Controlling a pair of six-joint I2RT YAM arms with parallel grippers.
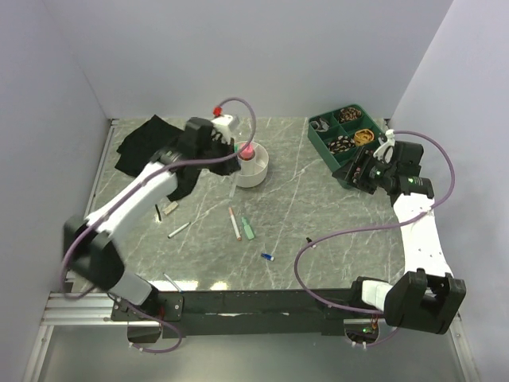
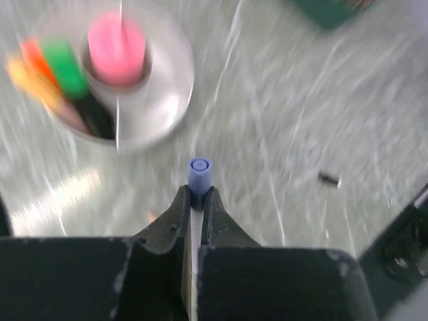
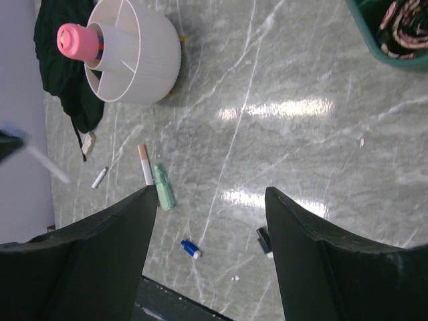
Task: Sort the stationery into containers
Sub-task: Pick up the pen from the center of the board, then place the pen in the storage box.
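Observation:
Next, my left gripper lets go of the thin white pen, now held above the table beside the bowl. The pen will then rest in the white bowl, just before the pink-capped bottle [image 1: 241, 170] [image 2: 136, 120].
My left gripper [image 2: 196, 192] is shut on a thin white pen with a blue cap [image 2: 199, 172], held above the table beside the round white bowl [image 2: 175, 100]. The bowl holds a pink-capped bottle [image 2: 117, 48], a green highlighter [image 2: 65, 67] and an orange one [image 2: 30, 73]. In the top view the left gripper [image 1: 227, 159] is just left of the bowl [image 1: 258, 171]. The black bag [image 1: 147, 142] lies at the back left. My right gripper [image 3: 210, 194] is open and empty, raised near the green tray [image 1: 343, 147].
On the table lie a white pen with an orange end [image 1: 234, 224], a green highlighter [image 1: 248, 229], a small blue piece [image 1: 268, 256], a black piece [image 1: 309, 239], a white pen [image 1: 179, 230] and another pen [image 1: 171, 280] near the front edge.

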